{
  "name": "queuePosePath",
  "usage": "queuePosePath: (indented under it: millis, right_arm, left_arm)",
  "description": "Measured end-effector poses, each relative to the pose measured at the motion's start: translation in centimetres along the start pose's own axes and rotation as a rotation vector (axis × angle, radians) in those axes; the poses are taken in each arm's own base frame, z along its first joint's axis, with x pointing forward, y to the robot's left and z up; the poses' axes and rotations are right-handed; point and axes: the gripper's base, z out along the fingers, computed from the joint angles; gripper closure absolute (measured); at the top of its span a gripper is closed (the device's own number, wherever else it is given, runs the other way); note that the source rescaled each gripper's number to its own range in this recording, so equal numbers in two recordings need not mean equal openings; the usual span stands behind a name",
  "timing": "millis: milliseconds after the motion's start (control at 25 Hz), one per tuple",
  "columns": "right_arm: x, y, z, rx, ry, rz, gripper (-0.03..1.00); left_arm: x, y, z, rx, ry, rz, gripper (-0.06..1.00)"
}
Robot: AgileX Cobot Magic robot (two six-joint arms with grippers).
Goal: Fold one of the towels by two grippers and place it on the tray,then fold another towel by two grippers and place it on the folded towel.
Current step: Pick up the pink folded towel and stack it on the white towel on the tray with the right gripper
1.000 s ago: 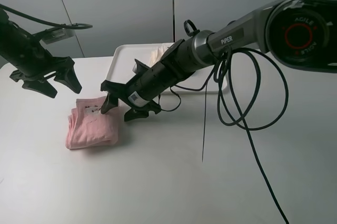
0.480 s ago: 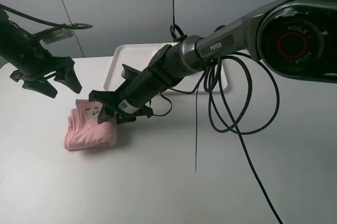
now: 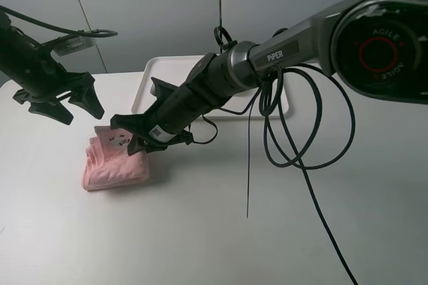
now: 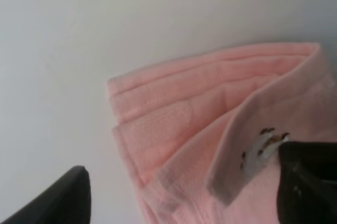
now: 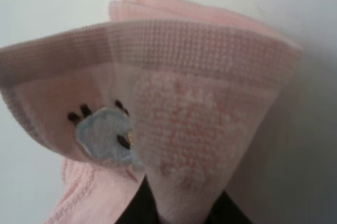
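The robot's right gripper should release the pink towel on the folded towel midway [image 3: 212, 66] along the white tray, near the wall.
A folded pink towel [image 3: 110, 164] lies on the white table at the left; it also shows in the left wrist view [image 4: 200, 129]. My right gripper [image 3: 136, 139] reaches across from the right and is shut on the towel's far right corner, next to its small embroidered patch. In the right wrist view the pinched towel [image 5: 200, 108] rises as a cone from between the fingers. My left gripper [image 3: 80, 112] is open and empty, just above and left of the towel's far corner. The white tray [image 3: 148, 77] stands behind, partly hidden by the right arm.
Black cables [image 3: 294, 138] hang from the right arm over the middle of the table. The right arm [image 3: 227, 81] stretches across the tray's front. A grey wall stands behind the table.
My right gripper has moved left and down onto the pink towel and shut on its right edge, lifting that edge slightly. The left gripper has not moved.
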Motion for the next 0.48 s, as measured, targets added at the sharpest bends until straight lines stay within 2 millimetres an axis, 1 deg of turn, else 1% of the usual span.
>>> queuePosePath:
  millis: [80,160,360,480]
  right_arm:
    - [-0.6,0.3,-1.1,-0.001,-0.020,-0.020,0.86]
    - [-1.7,0.1,-2.7,-0.001,-0.044,-0.036,0.86]
    - [-5.1,-0.3,-7.0,0.011,-0.116,-0.083,0.86]
    - [-7.4,-0.6,-9.6,0.008,-0.164,-0.093,0.86]
  left_arm:
    - [0.0,-0.1,0.0,0.008,0.002,0.015,0.02]
    - [0.0,-0.2,0.0,0.025,-0.004,0.014,0.02]
    - [-0.1,-0.5,0.0,0.050,-0.015,0.032,0.02]
    - [-0.1,-0.5,0.0,0.055,-0.017,0.032,0.02]
